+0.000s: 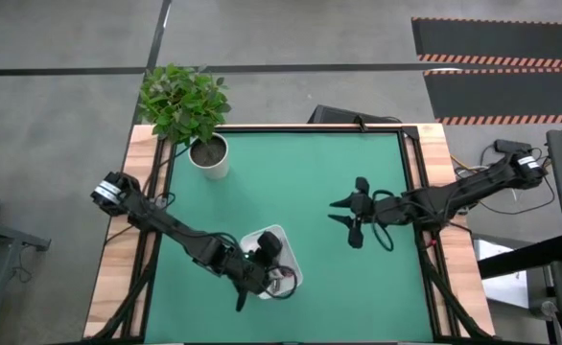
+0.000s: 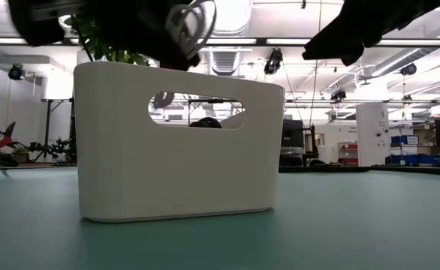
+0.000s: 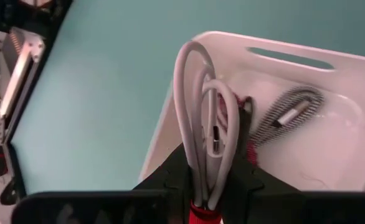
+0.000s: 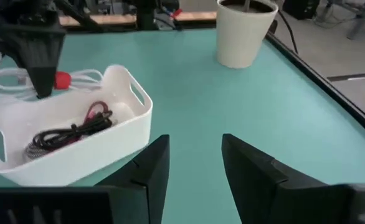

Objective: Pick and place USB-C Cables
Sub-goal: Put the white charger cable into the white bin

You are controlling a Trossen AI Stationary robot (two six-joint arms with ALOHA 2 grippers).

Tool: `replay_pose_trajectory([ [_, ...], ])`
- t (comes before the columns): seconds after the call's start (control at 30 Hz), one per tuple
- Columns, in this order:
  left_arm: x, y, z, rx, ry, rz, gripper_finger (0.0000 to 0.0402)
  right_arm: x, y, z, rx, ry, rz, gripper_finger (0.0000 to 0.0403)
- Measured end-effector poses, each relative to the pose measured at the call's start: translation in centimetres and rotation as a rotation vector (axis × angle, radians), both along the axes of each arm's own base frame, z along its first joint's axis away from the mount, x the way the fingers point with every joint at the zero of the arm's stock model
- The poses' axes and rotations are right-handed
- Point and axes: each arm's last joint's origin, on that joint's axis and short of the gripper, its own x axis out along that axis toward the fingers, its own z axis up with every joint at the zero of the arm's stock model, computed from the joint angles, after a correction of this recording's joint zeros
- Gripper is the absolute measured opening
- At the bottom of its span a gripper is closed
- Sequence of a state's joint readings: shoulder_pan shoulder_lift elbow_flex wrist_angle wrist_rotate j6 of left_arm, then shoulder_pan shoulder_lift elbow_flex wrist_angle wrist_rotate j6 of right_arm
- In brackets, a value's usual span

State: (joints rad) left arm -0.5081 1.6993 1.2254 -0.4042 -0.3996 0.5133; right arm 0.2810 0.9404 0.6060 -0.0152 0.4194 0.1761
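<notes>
My left gripper will lower the white cable bundle inside the tray, turn, and take its loops (image 3: 202, 87), because the bundle slants over the tray's rim with its loops sticking up.
The white tray (image 1: 283, 251) stands near the table's front middle. In it lie a black cable (image 4: 70, 133), a grey braided cable (image 3: 293, 112) and a magenta-red cable (image 4: 96, 112). My left gripper (image 1: 250, 278) is over the tray's left end, shut on the white cable bundle (image 3: 198, 99). The bundle also shows in the right wrist view (image 4: 86, 78) and at the top of the low view (image 2: 196, 19). My right gripper (image 1: 351, 217) is open and empty above the mat, right of the tray. My left gripper pinches the white cable bundle between its two fingers (image 3: 181, 171), close to the bundle's red-banded end (image 3: 202, 213). The fingers come from above, slanting down. The looped end (image 3: 192, 56) sticks out past the fingertips. The bundle is lifted clear, over the tray's rim (image 3: 170, 102).
A potted plant in a white pot (image 1: 208, 155) stands at the table's far left. The green mat (image 1: 329, 172) lies open between the tray and my right gripper. Wooden borders (image 1: 434, 163) and arm wires run along the table's sides.
</notes>
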Motion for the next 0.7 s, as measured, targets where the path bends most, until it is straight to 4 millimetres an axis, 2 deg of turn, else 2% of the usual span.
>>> replay_pose_trajectory([
  [0.2, -0.6, -0.3, -1.1, 0.013, 0.032, -0.027, 0.0036, 0.4, 0.1, -0.6, -0.009, 0.024, 0.001, 0.0127],
  [0.33, -1.1, -0.6, -1.6, 0.086, 0.058, -0.121, 0.0036, 0.5, 0.2, -0.7, -0.008, 0.026, 0.0, 0.0124],
  [0.53, -1.0, -1.2, -2.0, 0.388, 0.069, -0.406, 0.0037, 0.5, 0.1, -0.6, -0.008, 0.023, 0.0, 0.0124],
  [0.7, -0.7, -1.5, -3.9, 0.689, 0.145, -0.661, 0.0037, 0.5, 0.2, -0.6, -0.007, 0.023, 0.0, 0.0124],
])
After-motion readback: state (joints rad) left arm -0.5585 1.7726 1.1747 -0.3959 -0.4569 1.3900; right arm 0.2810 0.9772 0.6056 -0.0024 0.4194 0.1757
